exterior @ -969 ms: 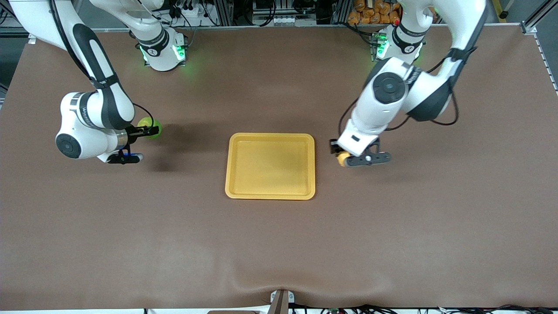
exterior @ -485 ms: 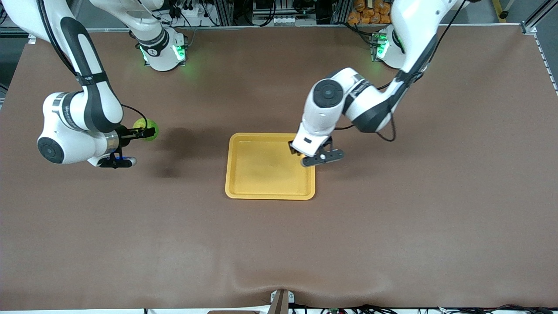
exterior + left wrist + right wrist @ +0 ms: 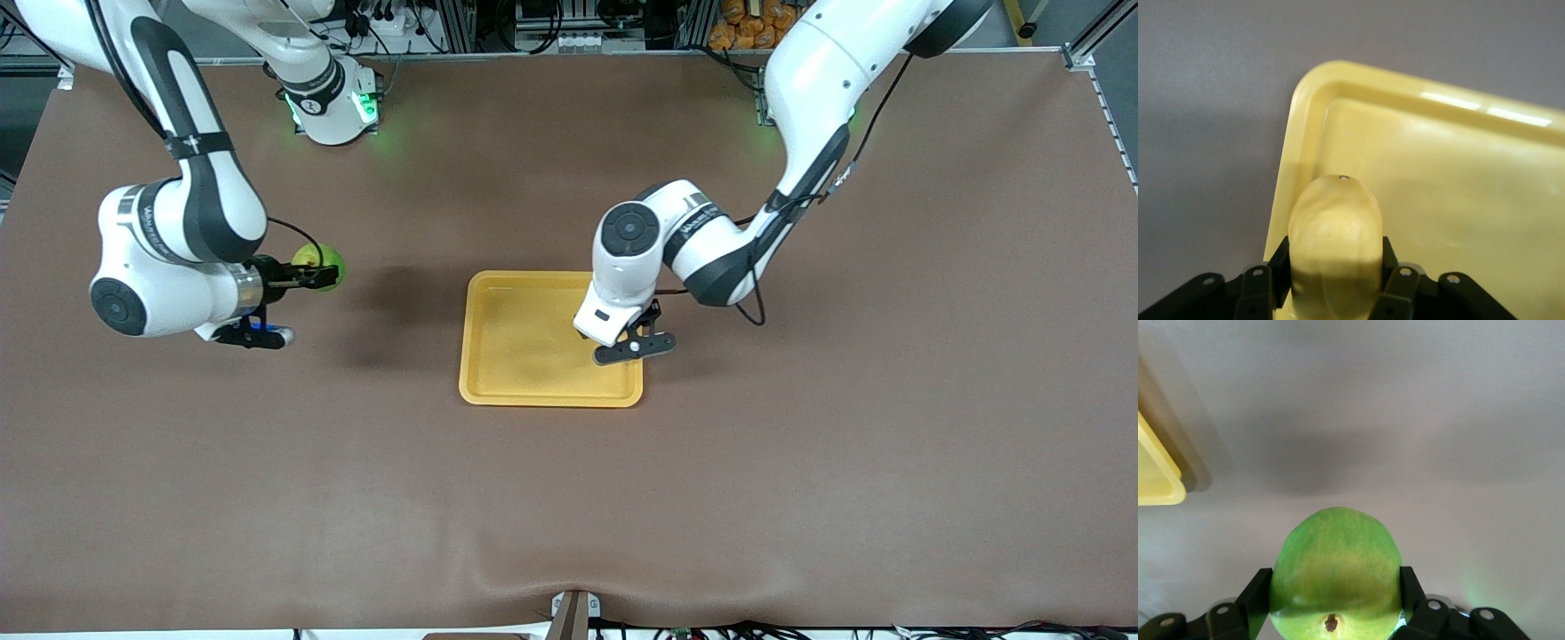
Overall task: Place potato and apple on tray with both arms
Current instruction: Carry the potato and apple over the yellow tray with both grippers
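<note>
My left gripper will let go of the potato inside the yellow-orange tray point(image 3: 619, 336) point(image 3: 1318, 267), close along the tray's side rim under that gripper.
My left gripper point(image 3: 622, 345) hangs over the yellow-orange tray point(image 3: 516, 364), above the tray's side toward the left arm's end of the table. It is shut on the yellow-tan potato point(image 3: 1335, 233), which its black fingers point(image 3: 1390, 257) clamp from both sides, and a tray point(image 3: 1445, 180) corner lies below. The hand hides the potato in the front view. My right gripper point(image 3: 307, 277) is shut on the green apple point(image 3: 324, 262) over bare table, off the tray toward the right arm's end. In the right wrist view the apple point(image 3: 1336, 573) sits stem dimple up between the fingers, with a tray point(image 3: 1155, 480) corner at the edge.
Brown cloth covers the whole table point(image 3: 800, 462). Both arm bases point(image 3: 329, 107) with green lights stand along the edge farthest from the front camera. A small bracket point(image 3: 573, 613) sits at the nearest edge.
The left arm has carried the potato from off the tray's side to over the tray. The right arm, still holding the apple, has shifted slightly toward the tray.
</note>
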You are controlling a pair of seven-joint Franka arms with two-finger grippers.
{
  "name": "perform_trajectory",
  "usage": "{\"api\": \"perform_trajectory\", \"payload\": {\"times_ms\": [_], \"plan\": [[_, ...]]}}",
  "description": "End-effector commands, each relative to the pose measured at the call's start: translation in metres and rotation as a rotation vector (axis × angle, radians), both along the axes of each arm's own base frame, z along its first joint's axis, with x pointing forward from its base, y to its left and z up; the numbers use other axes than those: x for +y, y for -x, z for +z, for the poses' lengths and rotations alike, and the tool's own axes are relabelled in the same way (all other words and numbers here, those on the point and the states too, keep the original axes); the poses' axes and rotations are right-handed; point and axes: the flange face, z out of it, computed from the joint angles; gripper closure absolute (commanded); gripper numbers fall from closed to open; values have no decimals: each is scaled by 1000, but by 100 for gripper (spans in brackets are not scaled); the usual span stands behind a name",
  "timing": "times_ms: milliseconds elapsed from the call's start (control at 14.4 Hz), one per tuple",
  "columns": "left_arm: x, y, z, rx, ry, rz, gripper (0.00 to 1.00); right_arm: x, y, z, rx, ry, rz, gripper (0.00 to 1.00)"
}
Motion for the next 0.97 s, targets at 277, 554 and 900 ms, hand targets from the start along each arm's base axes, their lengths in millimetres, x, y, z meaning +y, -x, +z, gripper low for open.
{"api": "perform_trajectory", "payload": {"times_ms": [277, 554, 900], "plan": [[-21, 14, -31, -82, -128, -108, 100, 69, -4, 12, 27, 22, -126, 100], [-20, 22, -41, -71, -177, -168, 100, 111, -9, 7, 5, 43, -196, 100], [-24, 25, -50, -58, -177, -171, 91, 143, -15, 2, -14, 53, -252, 100]]}}
